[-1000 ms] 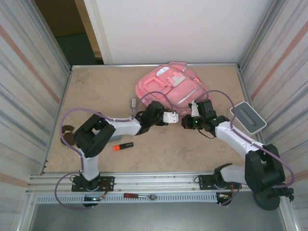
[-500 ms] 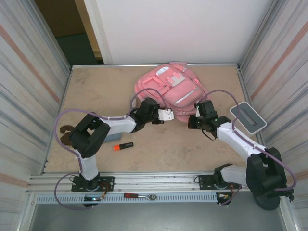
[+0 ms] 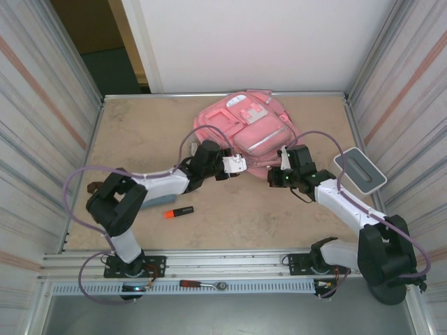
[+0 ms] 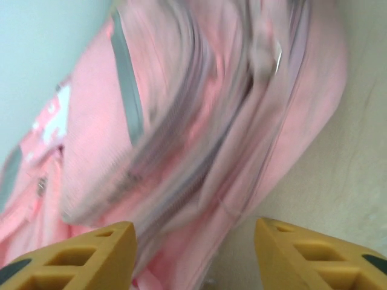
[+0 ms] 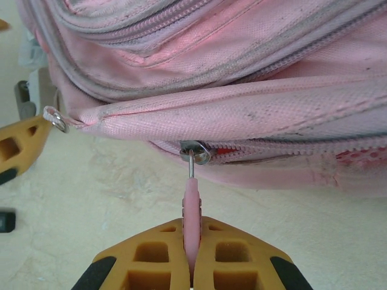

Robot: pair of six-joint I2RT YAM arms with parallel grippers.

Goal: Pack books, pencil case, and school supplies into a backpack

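Observation:
The backpack lies crooked while my right gripper holds its zip pull. My left gripper will hold the backpack's near edge (image 3: 257, 166) along the zip to keep it steady.
The pink backpack (image 3: 246, 127) lies flat at the back middle of the table. My left gripper (image 3: 234, 165) is at its near left edge, open, with nothing between its yellow fingers (image 4: 66, 257); the blurred backpack (image 4: 181, 121) is just ahead of them. My right gripper (image 5: 191, 241) is shut on the pink zipper pull (image 5: 191, 202) at the backpack's near right edge (image 3: 278, 169). The metal slider (image 5: 195, 151) sits on a partly parted zip, and a strip of red shows in the gap. The orange-and-black marker (image 3: 179, 212) lies on the table in front of the left arm. The blue-grey pencil case (image 3: 155, 202) peeks out beside that arm.
A grey-white rectangular box (image 3: 360, 169) rests at the right wall. Striped curtains close in both sides and a white panel stands behind the backpack. A tip of the left finger (image 5: 18, 148) shows beside a small metal ring (image 5: 58, 121) in the right wrist view.
My left gripper has opened and moved back and to the left along the backpack's near edge. The right gripper has kept its hold on the zipper pull and barely moved.

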